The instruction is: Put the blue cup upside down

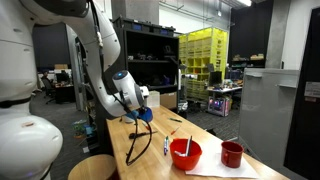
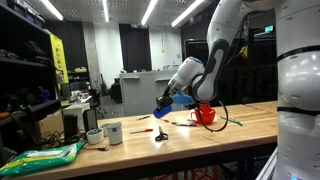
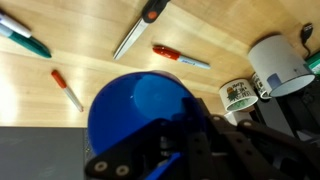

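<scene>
The robot's gripper will release the blue cup on the wooden table (image 1: 156,138) between the scissors and the red bowl.
My gripper (image 3: 172,142) is shut on the blue cup (image 3: 138,108), and its dark fingers cover the cup's lower right side in the wrist view. That view looks down on the cup's round blue face, above the wooden table (image 3: 90,30). In both exterior views the blue cup (image 1: 146,112) (image 2: 176,100) hangs tilted in the air over the table, held at the end of the white arm by the gripper (image 1: 138,104) (image 2: 168,101). I cannot tell from these frames which end of the cup faces down.
Below the cup lie scissors (image 3: 135,30), a red marker (image 3: 180,55), another red marker (image 3: 67,88) and a green marker (image 3: 25,38). A white cup (image 3: 278,65) and a small printed mug (image 3: 237,94) stand nearby. A red bowl (image 1: 185,152) and a dark red cup (image 1: 232,154) sit on white paper.
</scene>
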You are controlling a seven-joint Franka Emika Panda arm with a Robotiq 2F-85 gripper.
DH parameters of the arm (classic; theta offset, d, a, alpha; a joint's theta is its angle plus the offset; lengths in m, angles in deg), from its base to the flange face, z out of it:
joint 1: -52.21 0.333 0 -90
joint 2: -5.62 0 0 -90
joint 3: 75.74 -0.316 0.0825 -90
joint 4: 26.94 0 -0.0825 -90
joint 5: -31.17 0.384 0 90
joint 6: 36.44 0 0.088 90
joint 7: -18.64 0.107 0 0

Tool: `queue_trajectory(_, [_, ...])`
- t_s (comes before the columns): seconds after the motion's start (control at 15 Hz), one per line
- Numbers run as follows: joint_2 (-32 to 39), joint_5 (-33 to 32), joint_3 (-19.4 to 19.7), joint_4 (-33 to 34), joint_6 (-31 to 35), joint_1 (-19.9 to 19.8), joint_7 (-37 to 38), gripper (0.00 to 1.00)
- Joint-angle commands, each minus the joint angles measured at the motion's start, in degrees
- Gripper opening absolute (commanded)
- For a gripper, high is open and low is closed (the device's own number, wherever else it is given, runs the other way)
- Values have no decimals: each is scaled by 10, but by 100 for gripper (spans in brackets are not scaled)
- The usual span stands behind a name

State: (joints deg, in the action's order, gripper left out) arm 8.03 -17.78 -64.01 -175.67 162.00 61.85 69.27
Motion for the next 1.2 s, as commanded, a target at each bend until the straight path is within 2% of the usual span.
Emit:
queue_trajectory(0.0, [-38, 28, -13, -33, 0, -9, 0, 1])
queue_trajectory(0.13, [-66, 44, -16, -31, 0, -9, 7, 1])
queue_trajectory(0.27, [-98, 60, -5, -29, 1, 12, 21, 1])
queue_trajectory(0.47, [-138, 75, 53, -36, 1, 79, 50, 1])
queue_trajectory(0.8, [-193, 84, 208, -72, 0, 222, 73, 1])
queue_trajectory(1.13, [-224, 80, 380, -118, 0, 334, 51, 1])
